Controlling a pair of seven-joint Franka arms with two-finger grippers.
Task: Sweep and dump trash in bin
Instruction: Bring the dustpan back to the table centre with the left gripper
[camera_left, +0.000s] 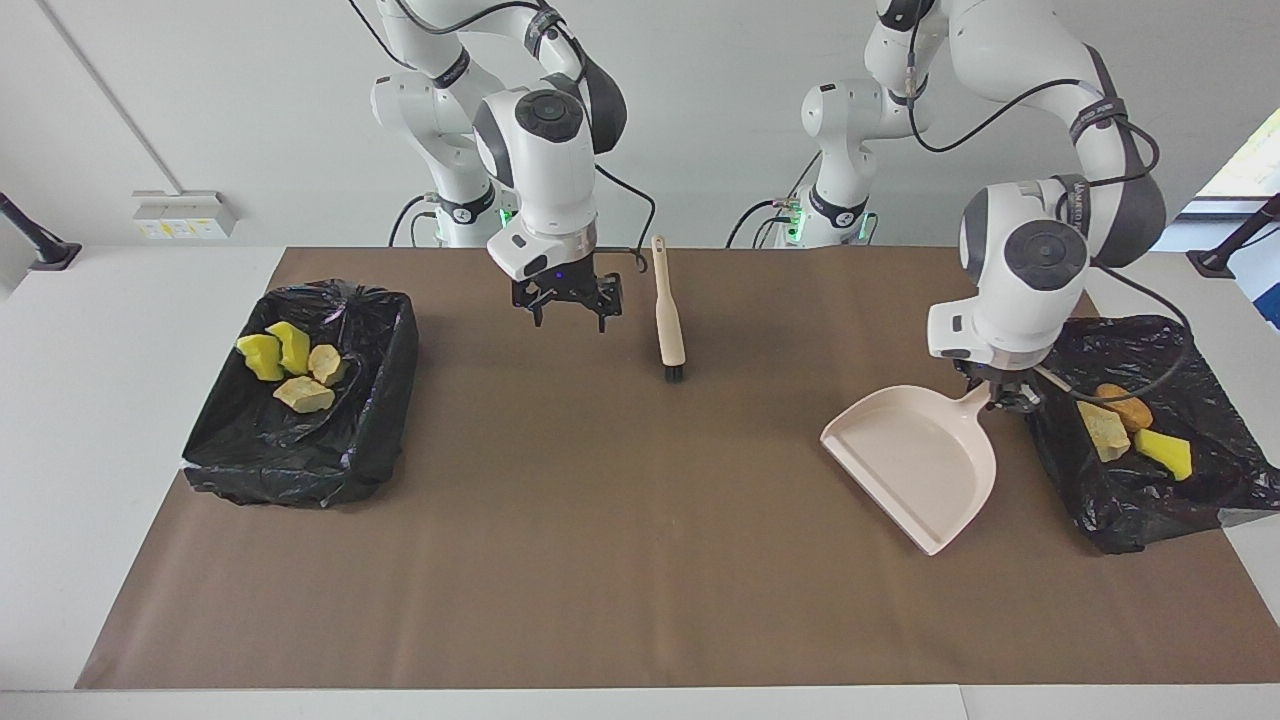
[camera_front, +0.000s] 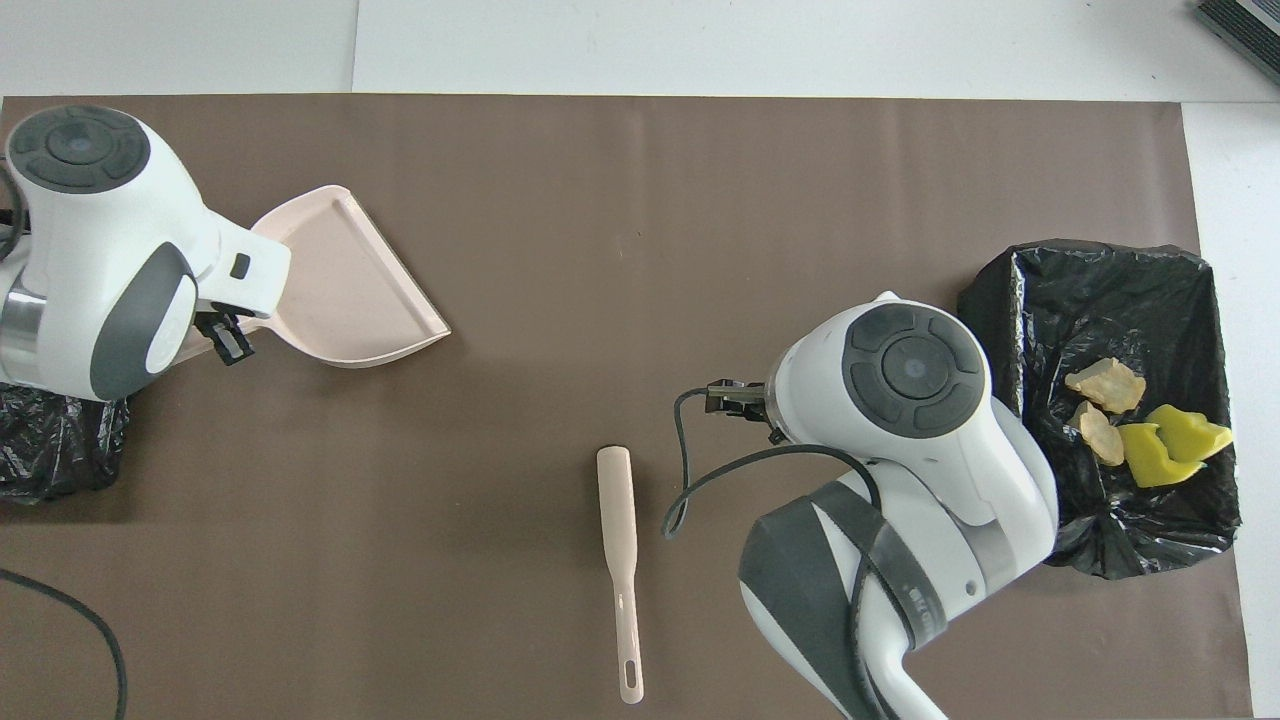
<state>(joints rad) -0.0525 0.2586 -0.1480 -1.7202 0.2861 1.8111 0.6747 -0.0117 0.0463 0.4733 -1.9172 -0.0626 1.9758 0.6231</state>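
The beige dustpan, now held beside a bin, will go down from my left gripper onto the brown mat (camera_front: 611, 266), just beyond the brush's bristles.
The trash lies in two black-lined bins. Several yellow and beige pieces (camera_left: 290, 365) (camera_front: 1140, 420) are in the bin (camera_left: 380, 420) (camera_front: 1100, 280) at the right arm's end. Three pieces (camera_left: 1130, 425) are in the bin (camera_left: 1200, 350) at the left arm's end. My left gripper (camera_left: 1005, 395) (camera_front: 225, 335) is shut on the handle of the empty beige dustpan (camera_left: 915, 455) (camera_front: 350, 290), beside that bin. My right gripper (camera_left: 567, 300) is open and empty, over the mat beside the beige hand brush (camera_left: 668, 320) (camera_front: 620, 560). In the overhead view its fingers stick out from its wrist.
The brush lies flat on the brown mat (camera_left: 600, 550), bristles pointing away from the robots. In the overhead view the left arm covers most of the bin (camera_front: 50, 450) at its end. White table shows around the mat.
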